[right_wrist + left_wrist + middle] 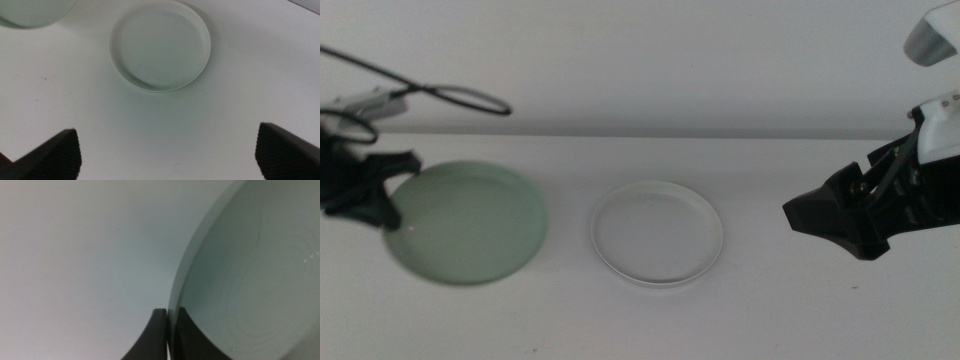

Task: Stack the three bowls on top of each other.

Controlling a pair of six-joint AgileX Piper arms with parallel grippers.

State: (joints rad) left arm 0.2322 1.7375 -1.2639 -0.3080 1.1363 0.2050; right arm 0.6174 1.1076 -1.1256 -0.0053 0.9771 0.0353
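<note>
My left gripper is going to release the pale mint green bowl inside the cream-white bowl (655, 216) at the middle of the table.
The pale mint green bowl (468, 222) is at the left of the table, and a part of it shows in the right wrist view (30, 12). My left gripper (382, 205) is shut on its left rim; in the left wrist view the jaws (167, 330) pinch the rim of the bowl (250, 275). The bowl looks blurred and slightly tilted. The cream-white bowl (657, 233) lies flat at the middle of the table and also shows in the right wrist view (160, 45). My right gripper (812, 215) hangs open and empty to its right (170, 155). No separate grey bowl shows.
The white table (770, 310) meets a pale wall (670, 60) at the back. A black cable loop (460, 98) hangs above the left arm.
</note>
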